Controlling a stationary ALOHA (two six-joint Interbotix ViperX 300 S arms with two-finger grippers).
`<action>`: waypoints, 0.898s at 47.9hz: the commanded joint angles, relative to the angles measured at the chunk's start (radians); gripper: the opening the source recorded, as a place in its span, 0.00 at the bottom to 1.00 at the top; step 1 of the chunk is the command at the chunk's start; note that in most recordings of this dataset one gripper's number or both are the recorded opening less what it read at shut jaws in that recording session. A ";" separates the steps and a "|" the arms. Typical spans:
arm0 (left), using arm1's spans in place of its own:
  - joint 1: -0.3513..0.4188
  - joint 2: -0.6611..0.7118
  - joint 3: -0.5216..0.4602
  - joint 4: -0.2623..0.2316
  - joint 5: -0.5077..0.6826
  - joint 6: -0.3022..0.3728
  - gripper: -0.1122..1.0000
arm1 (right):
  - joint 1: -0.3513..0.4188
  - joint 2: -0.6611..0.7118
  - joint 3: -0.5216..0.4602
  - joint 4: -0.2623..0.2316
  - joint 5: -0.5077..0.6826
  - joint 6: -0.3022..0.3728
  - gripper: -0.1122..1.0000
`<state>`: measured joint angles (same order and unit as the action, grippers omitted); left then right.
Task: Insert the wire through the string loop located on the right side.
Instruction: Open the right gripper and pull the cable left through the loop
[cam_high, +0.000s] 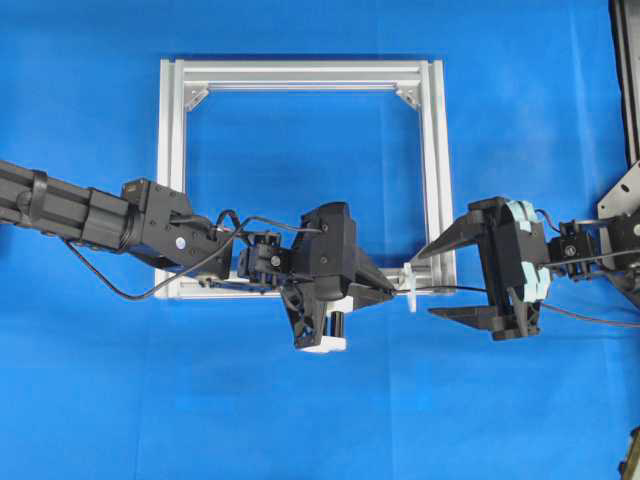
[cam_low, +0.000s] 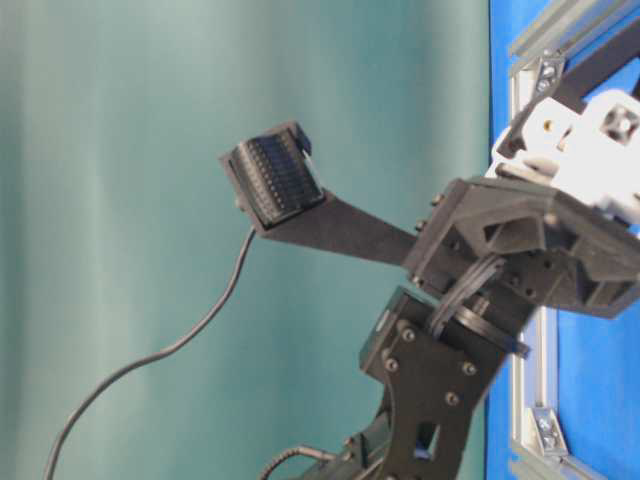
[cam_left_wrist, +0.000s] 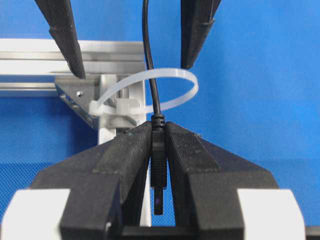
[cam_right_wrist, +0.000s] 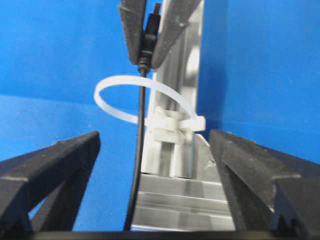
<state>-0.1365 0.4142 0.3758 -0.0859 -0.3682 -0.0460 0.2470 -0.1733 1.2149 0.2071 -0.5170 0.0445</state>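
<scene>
The wire's plug, now just past the string loop, will be let go by my left gripper on the bottom rail's end far from the string loop (cam_high: 196, 284).
The wire (cam_left_wrist: 146, 45) is a thin black cable ending in a plug (cam_left_wrist: 158, 155). My left gripper (cam_left_wrist: 158, 125) is shut on that plug, just past the string loop (cam_left_wrist: 172, 82), a white band tied to the frame's corner. The cable passes through the string loop (cam_right_wrist: 117, 87) and runs on between the wide-open fingers of my right gripper (cam_right_wrist: 154, 137), touching neither of them. From overhead, the left gripper (cam_high: 388, 291) points right at the string loop (cam_high: 410, 285), the right gripper (cam_high: 424, 287) faces it, and the wire (cam_high: 455, 290) trails off to the right.
The square aluminium frame (cam_high: 300, 75) lies flat on the blue table, with silver brackets in its corners. The left arm (cam_high: 150, 220) crosses the frame's bottom rail. More black hardware stands at the right edge (cam_high: 625, 215). In the table-level view a ribbed black wrist camera (cam_low: 275, 180) sits up and left of the middle.
</scene>
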 joint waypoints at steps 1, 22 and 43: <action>-0.002 -0.021 -0.014 0.000 -0.005 0.002 0.18 | -0.002 -0.014 -0.009 0.000 -0.006 -0.002 0.94; -0.012 -0.198 0.218 0.002 -0.029 0.003 0.18 | 0.000 -0.014 -0.014 0.000 -0.006 -0.002 0.94; -0.023 -0.417 0.554 0.000 -0.072 0.003 0.18 | -0.002 -0.014 -0.015 -0.002 -0.003 -0.002 0.94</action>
<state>-0.1534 0.0583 0.8989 -0.0874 -0.4234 -0.0445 0.2470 -0.1749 1.2134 0.2056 -0.5154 0.0445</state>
